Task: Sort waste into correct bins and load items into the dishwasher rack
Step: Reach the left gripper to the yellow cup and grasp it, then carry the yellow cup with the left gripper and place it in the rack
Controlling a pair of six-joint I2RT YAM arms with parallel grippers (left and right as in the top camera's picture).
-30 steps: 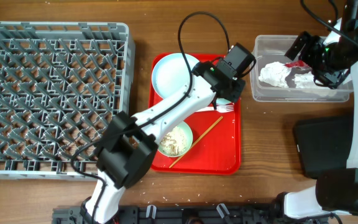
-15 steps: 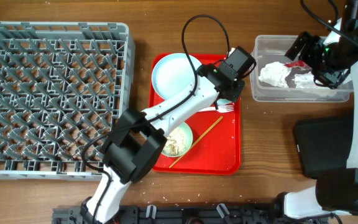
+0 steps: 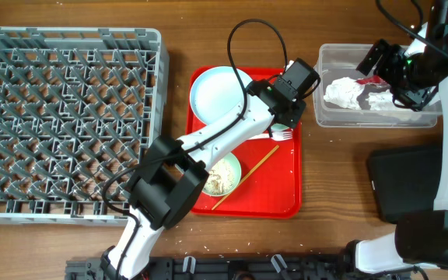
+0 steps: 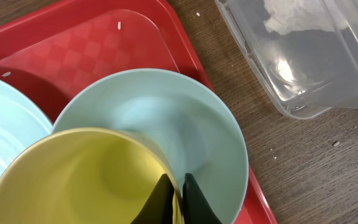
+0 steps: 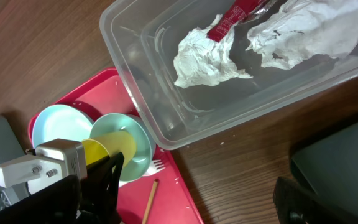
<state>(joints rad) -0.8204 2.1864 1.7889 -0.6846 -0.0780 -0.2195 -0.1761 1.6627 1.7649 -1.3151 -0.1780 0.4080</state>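
Note:
I need to set the small yellow cup down with my left gripper on the pegs in the grey rack's far half (image 3: pixel 81 94).
My left gripper (image 4: pixel 178 200) is shut on the wall of the small yellow cup (image 4: pixel 86 174), which stands inside a light blue-green bowl (image 4: pixel 185 118) at the red tray's far right corner; overhead it is there too (image 3: pixel 285 117). The pale round plate (image 3: pixel 212 93) lies beside them. A pale green bowl (image 3: pixel 220 175) holds rice crumbs. The white fork (image 3: pixel 282 135) lies on the tray. My right gripper (image 5: pixel 197 199) is open and empty above the clear tub (image 5: pixel 166 124), which holds two white napkins (image 5: pixel 204 56) and a red wrapper scrap (image 5: pixel 232 18). The grey rack (image 3: pixel 68 117) stands at the left.
The red tray (image 3: pixel 271 194) also carries a wooden chopstick (image 3: pixel 247 177) and loose rice grains. The black bin (image 3: pixel 403 183) sits in front of the clear tub at the right. A black cable loops over the tray's far edge.
The left arm's elbow shifted a little to the right a second ago. The left gripper stays on the cup. The right arm has not moved.

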